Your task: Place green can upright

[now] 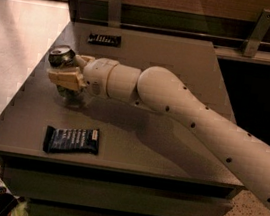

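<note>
My gripper is going to set the green can down upright on the grey table (63, 100) behind the dark-blue snack wrapper, and let go of it there.
The green can (63, 59) is a small dark green and silver can with its shiny top end facing up and slightly left. It is held at the left part of the grey table (182, 61), and its bottom looks close to or on the tabletop. My gripper (68, 72) is shut on the can, with cream-coloured fingers (64, 77) on either side of its body. The white arm reaches in from the lower right.
A dark-blue snack wrapper (71, 140) lies flat near the table's front left edge. A second dark wrapper (104, 39) lies at the back of the table. Metal rail brackets (257, 32) stand behind the table. The floor lies to the left.
</note>
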`<state>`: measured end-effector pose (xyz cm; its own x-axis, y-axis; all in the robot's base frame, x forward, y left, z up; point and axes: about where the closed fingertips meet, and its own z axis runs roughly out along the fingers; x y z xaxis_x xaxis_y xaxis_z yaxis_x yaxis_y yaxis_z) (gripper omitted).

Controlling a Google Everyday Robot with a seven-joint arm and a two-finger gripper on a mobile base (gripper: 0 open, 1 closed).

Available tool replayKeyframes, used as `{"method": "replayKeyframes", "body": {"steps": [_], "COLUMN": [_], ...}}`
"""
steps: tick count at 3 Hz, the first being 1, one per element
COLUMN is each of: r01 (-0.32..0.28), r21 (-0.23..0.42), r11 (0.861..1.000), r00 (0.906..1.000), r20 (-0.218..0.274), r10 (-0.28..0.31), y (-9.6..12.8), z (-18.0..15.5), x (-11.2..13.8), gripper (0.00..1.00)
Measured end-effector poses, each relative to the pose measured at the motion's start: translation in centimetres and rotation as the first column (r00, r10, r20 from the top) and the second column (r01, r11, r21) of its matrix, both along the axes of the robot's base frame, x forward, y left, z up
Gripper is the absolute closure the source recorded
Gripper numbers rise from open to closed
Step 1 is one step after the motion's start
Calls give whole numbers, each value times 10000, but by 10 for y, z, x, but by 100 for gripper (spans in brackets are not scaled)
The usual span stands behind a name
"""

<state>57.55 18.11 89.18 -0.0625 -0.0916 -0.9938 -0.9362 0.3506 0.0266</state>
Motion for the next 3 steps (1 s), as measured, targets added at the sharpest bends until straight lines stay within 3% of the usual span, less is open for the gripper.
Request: {"method": "replayKeyframes", "body": {"steps": [3], "r01": [-166], "r21": [378], "r11": [9991], "r00": [9987], "r20": [489], "r10": [147], "y": [17], "z": [-9], "x": [7], "gripper": [100]}}
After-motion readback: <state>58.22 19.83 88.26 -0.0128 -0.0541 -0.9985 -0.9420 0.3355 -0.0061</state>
